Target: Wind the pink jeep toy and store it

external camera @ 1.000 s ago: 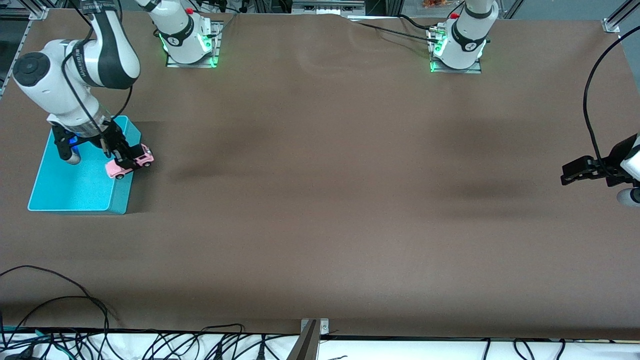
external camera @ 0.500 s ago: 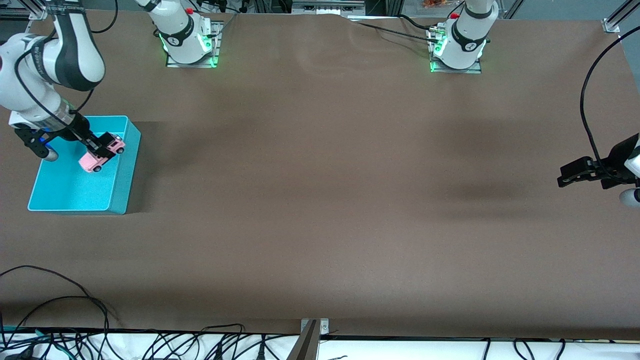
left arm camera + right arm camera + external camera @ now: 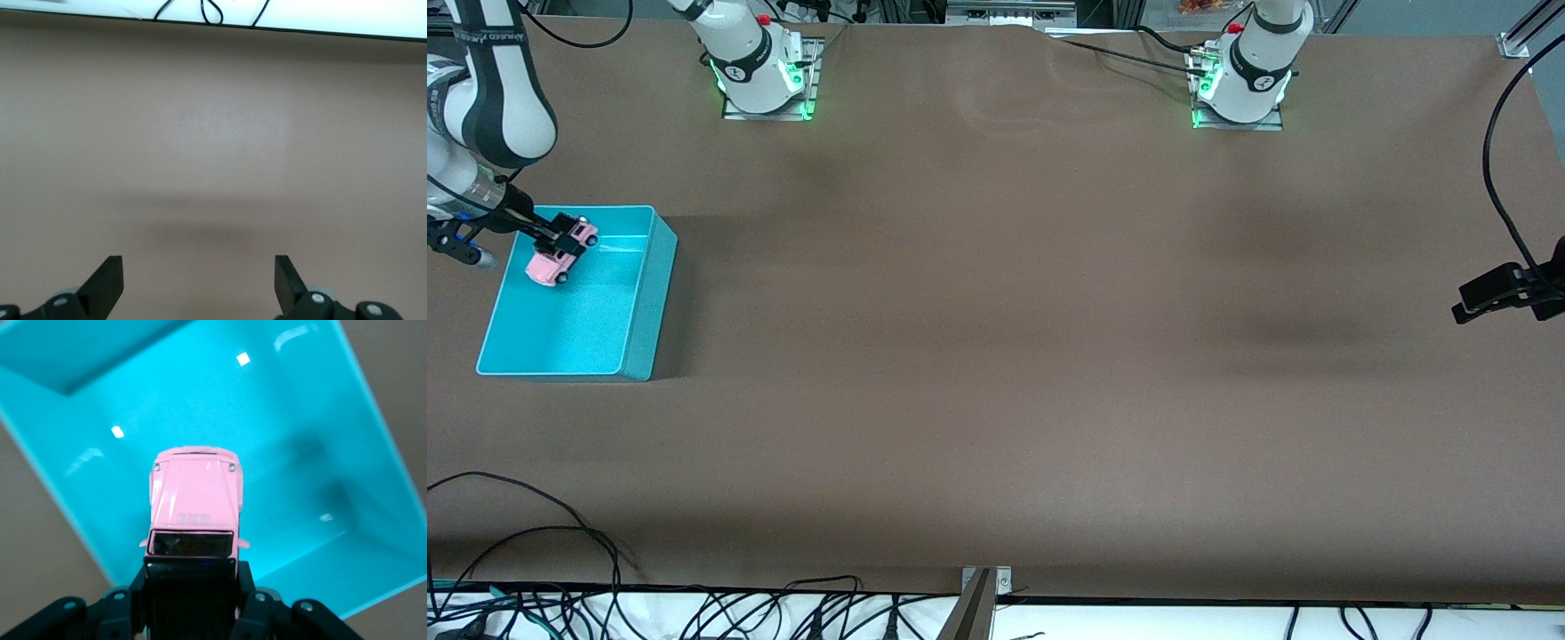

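Observation:
My right gripper needs to put the pink jeep toy down on the bottom of the turquoise bin, toward the end [image 3: 572,260] [image 3: 320,490] nearest the robot bases.
The pink jeep toy [image 3: 558,253] is small, with a light pink body and a black roof. My right gripper [image 3: 565,233] is shut on its black roof and holds it in the air over the turquoise bin [image 3: 636,307], above the bin's end nearest the robot bases. In the right wrist view the jeep [image 3: 195,493] points its pink hood toward the top of the picture, and the fingers [image 3: 245,587] clamp the black roof on both sides. My left gripper [image 3: 1480,298] is open and empty, waiting above bare table at the left arm's end; its fingertips [image 3: 110,283] stand wide apart.
The turquoise bin holds nothing else. Both arm bases [image 3: 760,76] stand along the table edge farthest from the front camera. Cables [image 3: 560,569] lie along the edge nearest the front camera. Brown table surface [image 3: 996,356] spreads between the arms.
My right gripper has carried the jeep from the bin's rim to over the bin's inside, toward the right arm's end of the table. My left gripper drifted slightly toward the table's edge.

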Controlling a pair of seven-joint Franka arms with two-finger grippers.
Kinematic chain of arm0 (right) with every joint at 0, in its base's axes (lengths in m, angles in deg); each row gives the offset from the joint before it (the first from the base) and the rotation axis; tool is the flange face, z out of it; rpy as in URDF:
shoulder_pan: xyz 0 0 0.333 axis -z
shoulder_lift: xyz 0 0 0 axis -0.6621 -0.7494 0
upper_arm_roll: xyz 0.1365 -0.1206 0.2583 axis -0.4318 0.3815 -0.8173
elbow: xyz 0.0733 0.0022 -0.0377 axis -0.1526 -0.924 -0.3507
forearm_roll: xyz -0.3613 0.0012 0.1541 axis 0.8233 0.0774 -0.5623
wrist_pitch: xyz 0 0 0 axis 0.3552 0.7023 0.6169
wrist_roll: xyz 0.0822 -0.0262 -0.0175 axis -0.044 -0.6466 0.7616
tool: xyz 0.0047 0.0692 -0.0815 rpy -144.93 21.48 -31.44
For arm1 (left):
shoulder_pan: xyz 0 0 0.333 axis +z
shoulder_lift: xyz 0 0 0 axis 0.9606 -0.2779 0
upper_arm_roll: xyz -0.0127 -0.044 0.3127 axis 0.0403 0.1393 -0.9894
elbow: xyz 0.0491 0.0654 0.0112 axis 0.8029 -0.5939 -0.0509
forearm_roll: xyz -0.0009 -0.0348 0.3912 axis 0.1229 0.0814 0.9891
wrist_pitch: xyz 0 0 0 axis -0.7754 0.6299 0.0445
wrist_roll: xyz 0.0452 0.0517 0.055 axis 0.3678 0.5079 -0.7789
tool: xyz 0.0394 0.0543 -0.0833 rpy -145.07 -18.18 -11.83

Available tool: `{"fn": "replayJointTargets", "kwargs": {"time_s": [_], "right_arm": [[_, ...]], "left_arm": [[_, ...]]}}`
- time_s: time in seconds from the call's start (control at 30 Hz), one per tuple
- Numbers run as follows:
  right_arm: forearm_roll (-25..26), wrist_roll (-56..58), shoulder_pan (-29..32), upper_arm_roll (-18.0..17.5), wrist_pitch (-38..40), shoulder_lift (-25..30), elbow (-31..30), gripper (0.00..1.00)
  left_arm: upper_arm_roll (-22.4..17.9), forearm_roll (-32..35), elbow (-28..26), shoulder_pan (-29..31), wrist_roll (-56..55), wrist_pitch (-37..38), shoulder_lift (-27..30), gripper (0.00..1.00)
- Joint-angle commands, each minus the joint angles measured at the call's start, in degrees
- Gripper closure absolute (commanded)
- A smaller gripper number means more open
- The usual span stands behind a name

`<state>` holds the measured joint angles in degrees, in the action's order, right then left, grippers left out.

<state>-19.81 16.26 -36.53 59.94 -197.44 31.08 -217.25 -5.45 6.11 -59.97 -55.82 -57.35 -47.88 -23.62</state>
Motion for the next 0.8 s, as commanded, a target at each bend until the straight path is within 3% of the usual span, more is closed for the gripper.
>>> {"fn": "replayJointTargets", "kwargs": {"time_s": [0.0, 0.17, 0.37, 0.53, 0.77], "right_arm": [[1.4, 1.2, -0.2, 0.2, -1.4, -3.4, 0.3, 1.00], [1.8, 1.2, 0.7, 0.2, -4.7, -7.4, 0.3, 1.00], [4.8, 1.2, 2.2, 0.3, -7.9, -11.3, 0.6, 1.00], [8.9, 1.2, 4.3, 0.2, -10.6, -13.8, 0.5, 1.00], [8.7, 0.5, 4.7, 0.2, -11.4, -15.1, 0.5, 1.00]], "left_arm": [[-0.6, -1.7, -1.0, 1.0, 0.1, 1.5, 2.4, 0.00], [-3.5, -1.8, -1.9, -1.6, 0.5, 3.3, 3.2, 0.00], [-12.5, -4.4, -4.1, -9.5, 0.6, 3.3, 5.7, 0.00], [-17.5, -6.0, -6.3, -14.0, 0.7, 3.3, 7.4, 0.00], [-20.2, -6.0, -8.1, -17.5, 0.6, 3.2, 8.6, 0.00]]}}
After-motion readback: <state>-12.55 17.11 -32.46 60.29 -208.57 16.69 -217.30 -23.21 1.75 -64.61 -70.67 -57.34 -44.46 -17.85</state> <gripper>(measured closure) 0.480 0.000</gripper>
